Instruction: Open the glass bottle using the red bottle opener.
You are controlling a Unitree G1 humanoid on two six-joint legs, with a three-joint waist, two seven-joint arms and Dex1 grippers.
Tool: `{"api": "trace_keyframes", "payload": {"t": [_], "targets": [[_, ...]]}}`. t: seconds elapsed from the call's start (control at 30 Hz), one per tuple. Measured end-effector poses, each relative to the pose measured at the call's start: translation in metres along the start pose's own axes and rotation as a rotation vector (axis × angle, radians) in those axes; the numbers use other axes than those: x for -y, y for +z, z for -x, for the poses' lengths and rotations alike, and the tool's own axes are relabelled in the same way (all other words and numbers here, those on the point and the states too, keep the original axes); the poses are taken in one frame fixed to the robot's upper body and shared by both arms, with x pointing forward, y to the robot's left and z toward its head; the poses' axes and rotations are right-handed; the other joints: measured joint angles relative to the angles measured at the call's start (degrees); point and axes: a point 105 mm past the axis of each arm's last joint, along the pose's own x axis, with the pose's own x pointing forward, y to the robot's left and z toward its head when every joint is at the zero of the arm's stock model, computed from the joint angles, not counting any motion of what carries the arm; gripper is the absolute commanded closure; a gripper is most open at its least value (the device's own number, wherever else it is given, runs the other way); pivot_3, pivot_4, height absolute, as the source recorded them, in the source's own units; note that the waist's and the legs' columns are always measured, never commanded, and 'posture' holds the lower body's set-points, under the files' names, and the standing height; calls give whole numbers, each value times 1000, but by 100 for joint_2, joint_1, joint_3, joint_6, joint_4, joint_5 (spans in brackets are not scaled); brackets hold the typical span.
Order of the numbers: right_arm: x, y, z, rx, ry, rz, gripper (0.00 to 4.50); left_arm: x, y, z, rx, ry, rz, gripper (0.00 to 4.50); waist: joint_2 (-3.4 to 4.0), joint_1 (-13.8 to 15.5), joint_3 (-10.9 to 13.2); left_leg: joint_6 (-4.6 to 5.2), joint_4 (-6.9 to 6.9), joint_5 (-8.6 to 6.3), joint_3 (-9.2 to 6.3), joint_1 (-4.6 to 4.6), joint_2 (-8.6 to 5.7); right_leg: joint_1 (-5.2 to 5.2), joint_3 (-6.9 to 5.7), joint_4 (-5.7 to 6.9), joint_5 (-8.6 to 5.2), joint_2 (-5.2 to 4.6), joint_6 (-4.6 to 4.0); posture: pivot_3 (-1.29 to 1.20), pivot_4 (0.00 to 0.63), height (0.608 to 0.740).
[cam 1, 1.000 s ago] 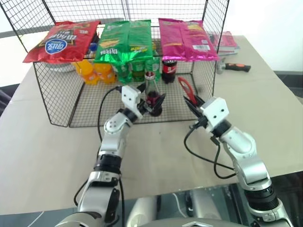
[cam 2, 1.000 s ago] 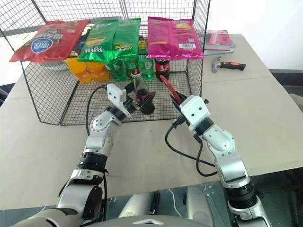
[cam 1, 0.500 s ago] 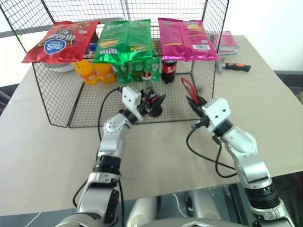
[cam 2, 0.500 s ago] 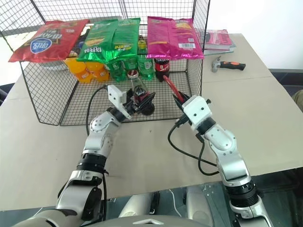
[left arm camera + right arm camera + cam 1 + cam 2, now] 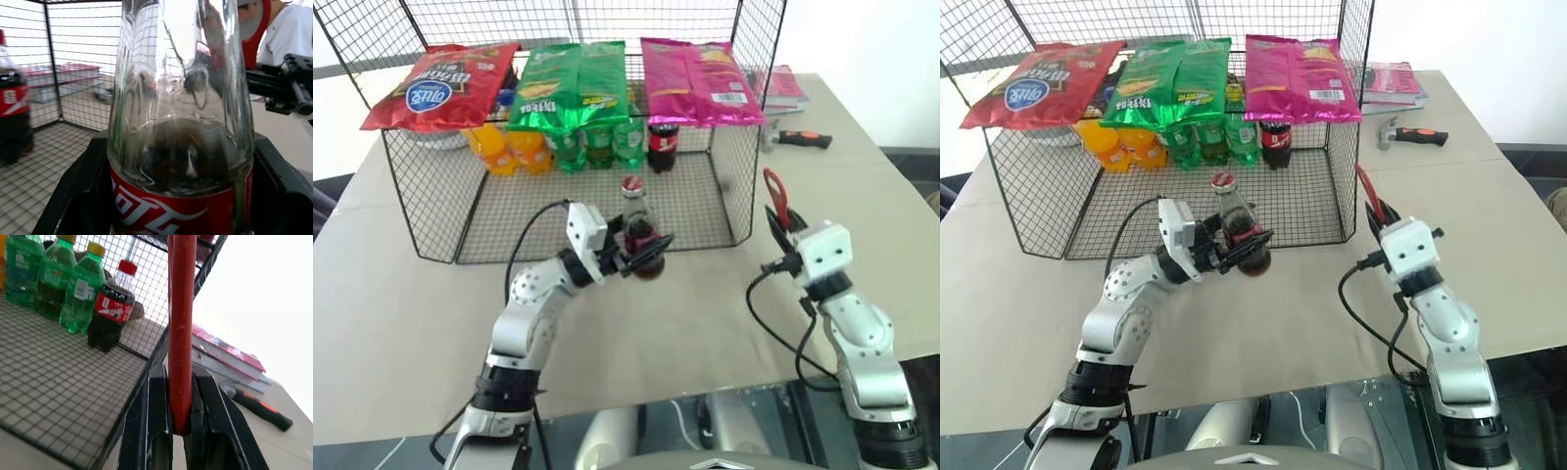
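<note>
My left gripper should stand the leaning glass bottle upright, as it holds it low by its red label, and then take its neck point(image 5: 634, 201) before I open it.
The glass bottle point(image 5: 637, 220), clear with dark liquid, a red label and a red cap, leans slightly just in front of the wire cage's open side. My left gripper point(image 5: 644, 255) is shut on its lower body; black fingers point(image 5: 73, 196) flank the label point(image 5: 181, 215). To the right, my right gripper point(image 5: 781, 233) is shut on the handle of the red bottle opener point(image 5: 772, 196), which points up. In the right wrist view the red handle point(image 5: 182, 323) rises from between the shut fingers point(image 5: 157, 431). Bottle and opener are well apart.
The wire cage point(image 5: 431, 215) carries snack bags point(image 5: 570, 83) on top and holds orange and green bottles and a plastic cola bottle point(image 5: 663, 145) at its back. An orange-handled hammer point(image 5: 800, 138) and books point(image 5: 783, 88) lie at the far right. Bare table lies between the arms.
My left gripper closed on the glass bottle and drew it out of the cage toward me. My right gripper carried the opener to the right, away from the cage.
</note>
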Motion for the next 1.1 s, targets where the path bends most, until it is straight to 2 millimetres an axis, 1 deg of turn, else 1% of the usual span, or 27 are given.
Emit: {"api": "trace_keyframes", "payload": {"t": [0.07,0.17,0.3,0.37,0.67,0.73,0.77,0.8,0.83,1.0,1.1], "targets": [[0,-1,2,-7,-6,1,4500,5,-4,-8,4,-4,-22,1820,0,0,-1,0,1,0,2,3,0,2,2,0,0,1,0,0,150,740],[1,-1,2,-8,-13,2,4500,8,-15,-14,-12,-3,-40,1820,2,2,-2,0,1,0,2,4,0,3,2,1,0,3,0,0,150,740],[1,0,2,-4,-16,10,4500,9,-24,-21,-17,-12,-62,1820,2,3,-2,0,1,0,2,3,0,3,2,0,0,3,0,0,150,740],[1,0,2,-5,-18,13,4500,14,-27,-25,-19,-38,-78,1820,3,2,-2,0,1,0,3,3,0,3,3,0,0,2,0,0,150,740],[1,-2,4,-14,-33,13,4500,18,-29,-23,-6,-70,-122,1820,9,1,-7,1,1,0,3,4,0,3,3,3,0,2,0,0,150,740],[0,-2,3,-14,-32,12,4500,19,-29,-22,-6,-79,-126,815,10,0,-7,1,2,0,3,4,0,3,3,3,0,2,0,0,150,740],[-1,-2,3,-14,-30,13,4500,19,-28,-22,5,-78,-116,541,10,0,-8,1,2,0,3,4,0,3,2,4,0,2,0,0,150,740],[-2,-2,3,-14,-28,12,4500,19,-26,-23,17,-78,-108,104,11,0,-12,1,2,0,3,4,0,3,2,4,0,2,0,0,150,740],[-2,-2,3,-13,-28,11,4500,19,-26,-23,20,-78,-107,46,12,0,-15,1,2,0,3,5,0,3,2,4,0,2,0,0,150,740],[-3,-1,2,-8,-26,8,4500,18,-22,-24,34,-70,-118,46,13,0,-16,1,4,0,3,7,0,6,2,7,0,2,0,0,150,740],[-4,0,1,-6,-22,6,4500,18,-12,-25,81,-68,-116,46,13,-1,-16,1,4,0,3,7,0,6,2,9,0,2,0,0,150,740]]}}
